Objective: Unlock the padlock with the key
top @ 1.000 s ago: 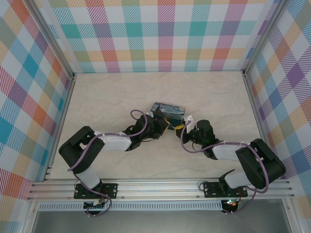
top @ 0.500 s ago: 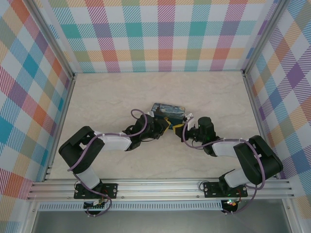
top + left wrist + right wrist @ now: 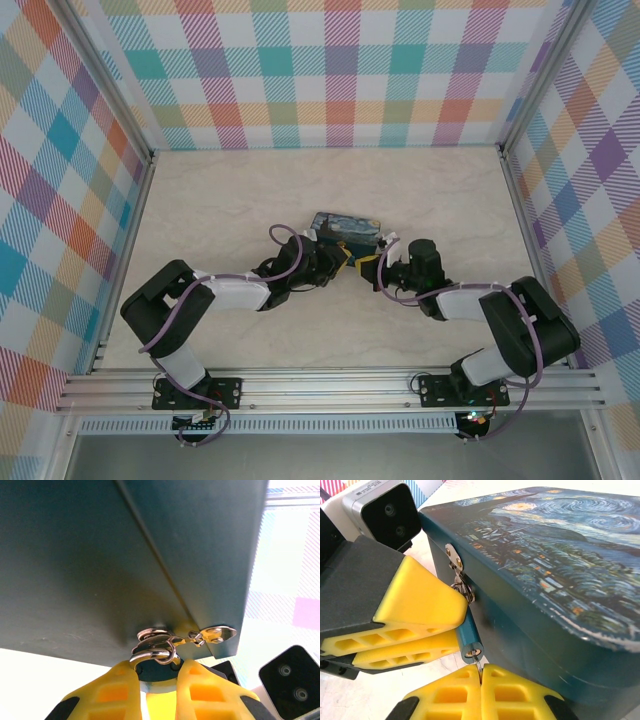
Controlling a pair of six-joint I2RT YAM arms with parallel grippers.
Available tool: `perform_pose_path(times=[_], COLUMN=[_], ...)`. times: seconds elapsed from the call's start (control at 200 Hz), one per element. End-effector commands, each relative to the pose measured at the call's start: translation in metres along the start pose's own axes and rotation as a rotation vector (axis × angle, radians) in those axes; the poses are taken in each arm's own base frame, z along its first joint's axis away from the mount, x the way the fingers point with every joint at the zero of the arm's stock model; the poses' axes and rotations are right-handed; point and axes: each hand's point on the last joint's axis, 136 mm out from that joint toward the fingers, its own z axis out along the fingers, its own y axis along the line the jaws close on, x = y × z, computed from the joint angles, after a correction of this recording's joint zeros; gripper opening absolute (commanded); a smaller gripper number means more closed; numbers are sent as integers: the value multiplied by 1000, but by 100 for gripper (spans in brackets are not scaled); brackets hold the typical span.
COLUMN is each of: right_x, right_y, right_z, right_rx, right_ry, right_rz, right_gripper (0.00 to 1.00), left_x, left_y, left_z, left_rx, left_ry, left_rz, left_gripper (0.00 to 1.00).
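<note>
My left gripper will open and take the body (image 3: 468,634) by its flat sides before turning the key, since it is now clamping the padlock's body across its narrow edges.
The small blue padlock (image 3: 469,639) hangs by its silvery shackle (image 3: 152,654) from the hasp (image 3: 216,634) on the side of the night-sky painted box (image 3: 555,560). My left gripper (image 3: 159,671) is shut on the padlock's body, its yellow fingers (image 3: 415,607) clamping it from the left in the right wrist view. The thin key (image 3: 478,664) sticks into the keyhole at the padlock's lower end. My right gripper (image 3: 481,674) is shut on the key's head. From above, the left gripper (image 3: 343,262) and the right gripper (image 3: 372,268) meet at the box's (image 3: 346,226) near edge.
The box lies on the pale marbled table (image 3: 230,200), mid-table. Checked walls (image 3: 330,70) enclose the back and both sides. The left wrist camera housing (image 3: 382,510) sits close to the box's corner. Open floor lies behind and to both sides of the box.
My right gripper has edged left and slightly away from me, closing in on the padlock and box. The left arm and the box have stayed put.
</note>
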Motion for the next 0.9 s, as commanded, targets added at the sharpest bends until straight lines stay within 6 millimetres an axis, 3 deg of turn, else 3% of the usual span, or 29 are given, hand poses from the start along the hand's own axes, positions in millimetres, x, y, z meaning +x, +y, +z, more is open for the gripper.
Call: perform_pose_path(times=[0.0, 0.155, 0.305, 0.595, 0.78, 0.895], right_x=[-51, -21, 4, 27, 28, 32], right_y=[25, 8, -7, -11, -2, 4], right_z=[4, 9, 12, 14, 5, 1], right_rx=[-109, -51, 1, 27, 44, 37], right_ry=[-126, -48, 8, 92, 128, 139], right_rz=[-22, 48, 129, 264, 340, 439], right_gripper=[6, 5, 4, 4, 4, 4], left_x=[34, 32, 26, 7, -3, -9], left_y=[10, 21, 33, 39, 40, 31], left_z=[6, 11, 10, -21, -50, -63], left_rx=[-24, -47, -72, -90, -73, 4], left_ry=[149, 135, 104, -4, -84, -134], left_rz=[33, 34, 39, 44, 38, 44], left_gripper=[8, 14, 42, 75, 80, 75])
